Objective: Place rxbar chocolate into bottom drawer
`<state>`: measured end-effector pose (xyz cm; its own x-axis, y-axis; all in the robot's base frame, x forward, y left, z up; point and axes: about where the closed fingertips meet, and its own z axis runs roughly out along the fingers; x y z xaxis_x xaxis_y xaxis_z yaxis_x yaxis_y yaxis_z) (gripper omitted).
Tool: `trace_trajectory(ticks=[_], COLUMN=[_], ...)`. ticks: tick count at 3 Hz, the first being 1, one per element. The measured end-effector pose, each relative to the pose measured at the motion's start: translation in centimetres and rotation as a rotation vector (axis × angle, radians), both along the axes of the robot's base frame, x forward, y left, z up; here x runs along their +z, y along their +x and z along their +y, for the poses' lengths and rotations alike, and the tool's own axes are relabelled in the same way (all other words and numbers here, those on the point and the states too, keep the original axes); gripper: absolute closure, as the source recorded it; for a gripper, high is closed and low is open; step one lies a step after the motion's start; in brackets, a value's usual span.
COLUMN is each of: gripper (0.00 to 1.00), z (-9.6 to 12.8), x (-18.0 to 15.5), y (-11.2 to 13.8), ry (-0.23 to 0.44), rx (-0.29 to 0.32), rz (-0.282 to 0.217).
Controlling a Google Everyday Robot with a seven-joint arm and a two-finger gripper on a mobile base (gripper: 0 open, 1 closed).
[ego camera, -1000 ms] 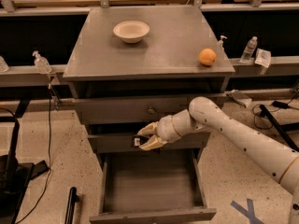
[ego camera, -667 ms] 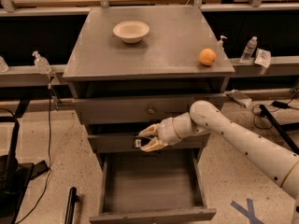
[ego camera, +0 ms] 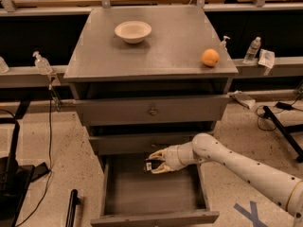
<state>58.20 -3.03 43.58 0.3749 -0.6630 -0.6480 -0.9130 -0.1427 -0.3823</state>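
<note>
The robot's gripper will release the rxbar chocolate on the grey bottom near the middle of the bottom drawer (ego camera: 164, 185).
The bottom drawer (ego camera: 151, 193) is pulled open below the grey cabinet, showing its plain grey floor. My gripper (ego camera: 154, 161) reaches in from the right, over the back part of the open drawer, just under the middle drawer's front. Its fingers are closed on the rxbar chocolate (ego camera: 150, 165), a small dark bar with a white mark, held above the drawer floor.
A white bowl (ego camera: 133, 31) and an orange fruit (ego camera: 210, 57) sit on the cabinet top (ego camera: 151, 51). The two upper drawers (ego camera: 151, 110) are shut. Bottles stand on the rails left (ego camera: 41, 63) and right (ego camera: 253, 50). Cables and a stand lie on the floor at left.
My gripper has moved well down and a little right with the bar, staying over the open bottom drawer. Nothing else moved.
</note>
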Motion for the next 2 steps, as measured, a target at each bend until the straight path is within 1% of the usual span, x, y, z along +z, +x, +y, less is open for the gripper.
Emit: trace_trajectory(ticks=[1, 2], gripper=[1.0, 1.0], z=[0.1, -0.2], x=[-1.0, -4.6], y=[0.0, -0.5], ry=[0.013, 0.044], rx=[0.012, 0.066], rz=[-0.004, -0.034])
